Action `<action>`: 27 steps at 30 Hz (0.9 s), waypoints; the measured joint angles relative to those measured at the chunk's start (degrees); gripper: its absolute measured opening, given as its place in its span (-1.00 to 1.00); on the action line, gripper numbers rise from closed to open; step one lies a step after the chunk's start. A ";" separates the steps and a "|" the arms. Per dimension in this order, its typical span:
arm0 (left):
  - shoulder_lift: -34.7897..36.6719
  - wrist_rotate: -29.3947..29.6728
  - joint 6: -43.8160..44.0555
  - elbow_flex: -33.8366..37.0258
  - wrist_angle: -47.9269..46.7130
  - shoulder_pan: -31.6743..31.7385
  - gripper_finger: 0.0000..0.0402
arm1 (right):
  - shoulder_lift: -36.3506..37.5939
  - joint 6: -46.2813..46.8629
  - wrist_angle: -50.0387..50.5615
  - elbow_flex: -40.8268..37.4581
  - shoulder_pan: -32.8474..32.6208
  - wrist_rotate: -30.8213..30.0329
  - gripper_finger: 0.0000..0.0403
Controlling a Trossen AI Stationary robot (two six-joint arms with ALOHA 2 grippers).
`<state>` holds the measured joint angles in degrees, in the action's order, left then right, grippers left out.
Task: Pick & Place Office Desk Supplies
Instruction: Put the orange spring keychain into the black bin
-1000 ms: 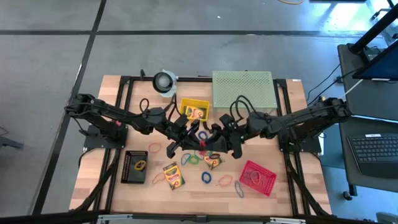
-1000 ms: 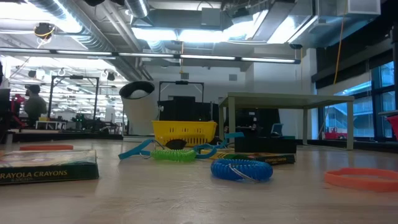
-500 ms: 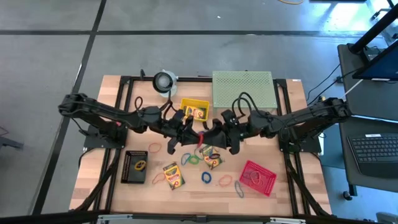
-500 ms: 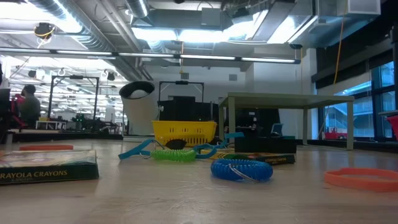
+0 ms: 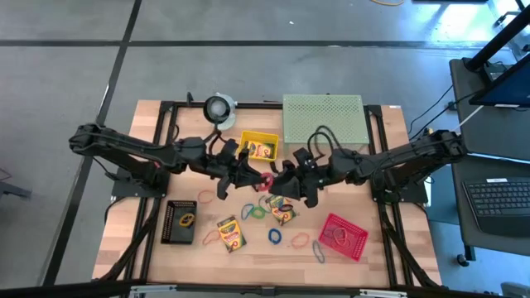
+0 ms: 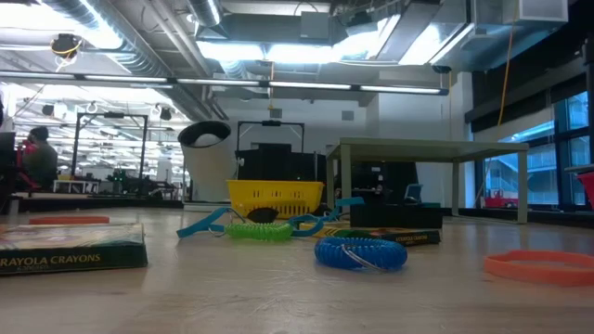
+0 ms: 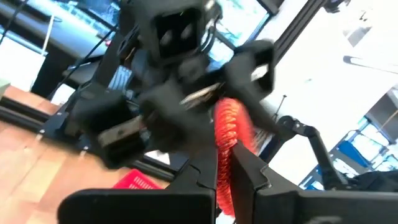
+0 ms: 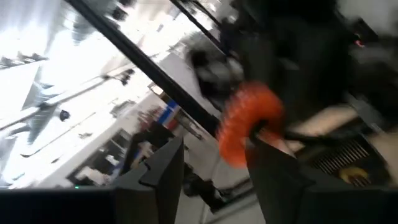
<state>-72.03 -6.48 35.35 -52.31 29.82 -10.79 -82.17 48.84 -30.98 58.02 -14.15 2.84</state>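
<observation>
Next, I release the red loop, now above the table's middle, from my left gripper in the black tray (image 5: 184, 221), so that it rests against the yellow loop there.
Above the table's middle my two grippers meet nose to nose. My left gripper (image 5: 253, 176) (image 7: 225, 167) is shut on a red coiled rubber-band loop (image 5: 267, 179) (image 7: 227, 127). My right gripper (image 5: 279, 181) (image 8: 214, 142) faces it with its fingers apart, and the loop (image 8: 249, 121) curls by one fingertip. On the table lie crayon boxes (image 5: 231, 233) (image 5: 282, 213) (image 6: 70, 249), a green loop (image 5: 257, 211) (image 6: 258, 231), a blue loop (image 5: 274, 236) (image 6: 360, 253) and an orange loop (image 5: 206, 197). My left gripper pinches the red loop's coiled strand (image 7: 222, 149) between its two fingers. The fingers come about level from the table's left. The loop is lifted clear of the table and stands out past the fingertips. My right gripper: the loop curls around one fingertip (image 8: 266, 155); I cannot tell whether they touch.
A yellow basket (image 5: 245, 139) holding a crayon box stands just behind the grippers, a pale green perforated stand (image 5: 323, 118) at the back right, and a white-and-grey roll (image 5: 219, 108) at the back. A black tray (image 5: 174, 232) and a red basket (image 5: 352, 244) sit near the front.
My left gripper has risen and drawn a little toward the table's far edge with the red loop, tipping its fingers upward; the loop now hangs higher above the table. My right gripper has stayed where it was.
</observation>
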 joint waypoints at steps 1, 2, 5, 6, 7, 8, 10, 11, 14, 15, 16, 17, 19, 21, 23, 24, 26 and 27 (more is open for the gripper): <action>0.47 -0.07 0.05 0.00 -0.06 0.00 -0.95 | -0.04 0.08 1.47 0.00 0.00 -0.77 -0.11; 0.92 -0.10 0.07 0.00 -0.09 0.00 -0.95 | -0.07 0.11 2.72 0.00 0.00 -1.96 -0.10; 2.27 -0.09 0.07 0.00 -0.89 0.00 -0.95 | -0.07 -0.05 3.42 0.00 0.02 -6.94 -0.08; 2.54 -0.07 0.33 -0.02 -1.39 0.00 -0.95 | -0.07 -0.45 3.18 0.00 0.12 -8.47 -0.08; 2.87 -0.05 0.78 -0.02 -1.93 0.00 -0.95 | -0.05 -1.01 3.18 0.00 0.31 -9.72 -0.08; 3.26 -0.03 1.33 -0.02 -3.10 -0.03 -0.95 | -0.07 -1.48 3.27 0.00 0.48 -10.56 -0.08; 4.05 0.12 2.56 -0.03 -6.45 -0.13 -0.95 | -0.05 -1.78 3.63 0.00 0.93 -10.82 -0.10; 4.74 0.55 3.46 -0.03 -9.67 -0.16 -0.95 | -0.06 -1.76 3.95 0.00 1.11 -10.83 -0.10; 7.09 2.34 7.53 -0.02 -23.11 -0.17 -0.95 | -0.04 -1.75 6.34 0.00 1.53 -11.00 -0.13; 7.85 2.73 8.61 -0.02 -27.56 -0.17 -0.95 | -0.04 -1.72 6.94 0.00 1.62 -11.00 -0.14; 8.75 3.01 9.53 -0.02 -31.67 -0.37 -0.95 | -0.04 -1.67 7.29 0.00 1.62 -11.00 -0.15; 9.81 3.25 10.10 -0.02 -35.46 -0.62 -0.95 | -0.04 -1.50 7.74 0.02 1.62 -11.00 -0.15; 12.07 4.43 11.44 -0.02 -42.57 -1.49 -0.95 | -0.04 -1.48 8.56 0.02 1.62 -11.00 -0.17; 14.20 4.92 13.10 -0.02 -49.30 -2.64 -0.95 | -0.04 -1.48 8.50 0.02 1.62 -10.96 -0.17; 15.95 4.85 15.21 -0.02 -55.51 -3.99 -0.95 | 0.00 -1.46 9.11 0.02 1.62 -10.20 -0.17; 16.68 4.43 16.82 -0.02 -58.53 -4.85 -0.95 | 0.00 -1.46 10.19 0.02 1.62 -9.42 -0.17; 17.33 4.11 22.04 -0.04 -66.45 -7.28 -0.95 | 0.00 -1.48 13.62 0.02 1.62 -8.43 -0.18; 17.18 4.15 24.70 -0.03 -70.20 -8.87 -0.95 | 0.00 -1.48 15.82 0.02 1.52 -8.05 -0.18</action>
<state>-54.85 -2.33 60.05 -52.34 -40.39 -19.66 -82.17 47.35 -15.16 58.04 -12.64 -5.21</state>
